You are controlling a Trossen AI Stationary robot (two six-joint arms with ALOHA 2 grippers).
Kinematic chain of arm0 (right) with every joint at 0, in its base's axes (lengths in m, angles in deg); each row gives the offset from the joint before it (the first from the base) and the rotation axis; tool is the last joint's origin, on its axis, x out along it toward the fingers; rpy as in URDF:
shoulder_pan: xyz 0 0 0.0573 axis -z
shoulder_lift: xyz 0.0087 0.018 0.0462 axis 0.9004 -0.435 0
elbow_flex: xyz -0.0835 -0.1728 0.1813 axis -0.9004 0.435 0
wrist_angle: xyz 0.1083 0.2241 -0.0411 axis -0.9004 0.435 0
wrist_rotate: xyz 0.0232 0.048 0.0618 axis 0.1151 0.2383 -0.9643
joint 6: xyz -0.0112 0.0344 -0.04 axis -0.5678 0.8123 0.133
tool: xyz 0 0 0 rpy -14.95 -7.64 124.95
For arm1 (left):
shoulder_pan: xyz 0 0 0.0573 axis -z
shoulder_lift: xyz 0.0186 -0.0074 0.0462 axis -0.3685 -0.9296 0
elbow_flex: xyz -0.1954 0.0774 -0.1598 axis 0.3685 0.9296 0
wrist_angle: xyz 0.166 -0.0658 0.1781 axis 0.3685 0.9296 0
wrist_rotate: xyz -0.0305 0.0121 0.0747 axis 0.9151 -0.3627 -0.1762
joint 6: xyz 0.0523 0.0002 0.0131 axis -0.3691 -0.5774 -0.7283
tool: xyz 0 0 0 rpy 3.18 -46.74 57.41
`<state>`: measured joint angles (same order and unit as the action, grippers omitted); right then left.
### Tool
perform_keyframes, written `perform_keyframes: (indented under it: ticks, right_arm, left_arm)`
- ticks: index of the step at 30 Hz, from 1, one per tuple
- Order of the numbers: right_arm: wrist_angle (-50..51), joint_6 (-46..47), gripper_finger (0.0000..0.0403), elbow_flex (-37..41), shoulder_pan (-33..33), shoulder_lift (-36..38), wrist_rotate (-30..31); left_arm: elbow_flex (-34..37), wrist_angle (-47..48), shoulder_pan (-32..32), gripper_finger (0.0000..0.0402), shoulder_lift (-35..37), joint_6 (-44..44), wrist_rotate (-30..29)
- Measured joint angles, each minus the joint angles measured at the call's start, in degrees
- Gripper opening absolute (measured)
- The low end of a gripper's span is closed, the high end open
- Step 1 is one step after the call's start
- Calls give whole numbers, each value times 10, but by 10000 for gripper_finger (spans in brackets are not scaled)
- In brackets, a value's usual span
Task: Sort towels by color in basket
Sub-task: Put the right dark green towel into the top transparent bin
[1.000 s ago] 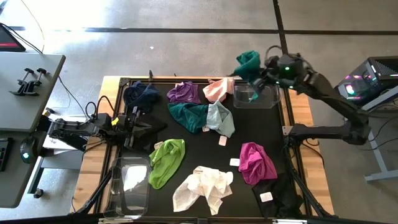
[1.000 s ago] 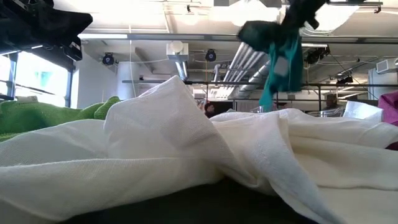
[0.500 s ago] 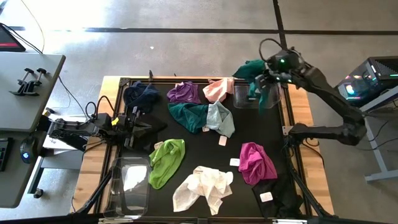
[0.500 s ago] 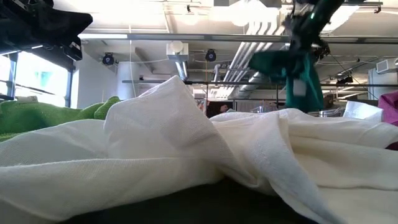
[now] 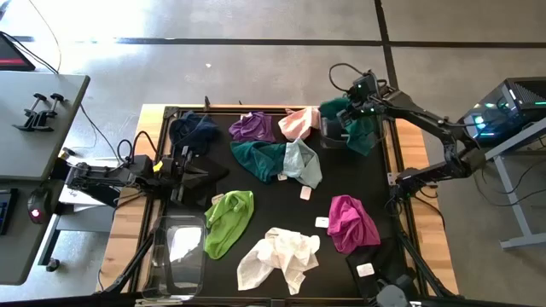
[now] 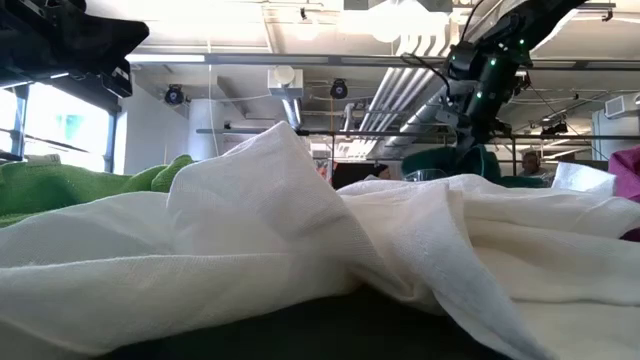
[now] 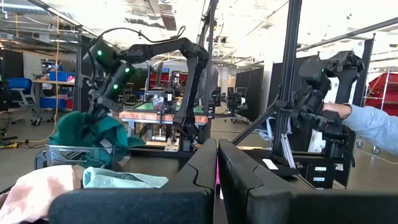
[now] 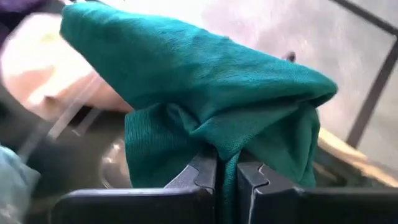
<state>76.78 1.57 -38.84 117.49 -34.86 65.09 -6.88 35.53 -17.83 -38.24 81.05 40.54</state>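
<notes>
The teal towel hangs over the rim of the clear bin, so my right gripper needs to let go of this fold, grab the towel close by and tuck it down into the bin (image 5: pixel 332 135).
My right gripper (image 5: pixel 357 108) is shut on a teal towel (image 5: pixel 351 124) over a clear bin (image 5: pixel 328 136) at the table's far right; it also shows in the low view (image 6: pixel 470 135). My left gripper (image 5: pixel 212 170) is shut and empty, low at the table's left side. On the black mat lie a navy towel (image 5: pixel 192 130), a purple one (image 5: pixel 252 126), pink (image 5: pixel 299 124), dark teal (image 5: pixel 258 158), mint (image 5: pixel 303 162), lime (image 5: pixel 229 220), white (image 5: pixel 277 256), magenta (image 5: pixel 352 222) and black (image 5: pixel 384 266). My right gripper pinches a bunched fold of the teal towel (image 8: pixel 225 146) between its two fingers, several layers thick. The fingers come from above, pointing down. The towel hangs below and around the fingers, slack, and its lower part (image 7: pixel 87 134) sinks into the clear bin's open top.
A second clear bin (image 5: pixel 177 251) stands at the table's near left corner. Small white paper tags (image 5: pixel 305 193) lie on the mat between the towels. In the low view the white towel (image 6: pixel 300 230) fills the foreground. A person's sleeve (image 7: pixel 373 124) shows beyond the table.
My right gripper has gone down and a little toward the table's near edge with the teal towel. The towel, hanging high beyond the far edge before, has swung in and come down onto the clear bin. The gripper stays shut on it.
</notes>
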Motion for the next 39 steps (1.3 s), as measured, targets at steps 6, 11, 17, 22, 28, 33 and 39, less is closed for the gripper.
perform_keyframes:
  ticks: [6,11,17,22,28,33,39]
  right_arm:
    - [26,-13,70,0,0,-9,20]
    - [55,-9,146,-23,0,3,24]
    - [162,36,184,-86,-4,9,25]
    - [243,12,167,-111,-16,9,-101]
    - [219,15,93,-79,-24,-5,-101]
    - [146,13,17,-48,-15,-47,-86]
    - [47,40,14,-45,-10,-122,-4]
  left_arm:
    - [0,0,0,5,0,0,0]
    - [0,0,0,5,0,0,-4]
    - [0,-2,0,5,0,0,-5]
    - [0,-3,0,5,0,0,-7]
    - [0,-2,0,5,0,0,-7]
    - [0,-1,0,5,0,0,-7]
    - [0,0,0,5,0,0,-6]
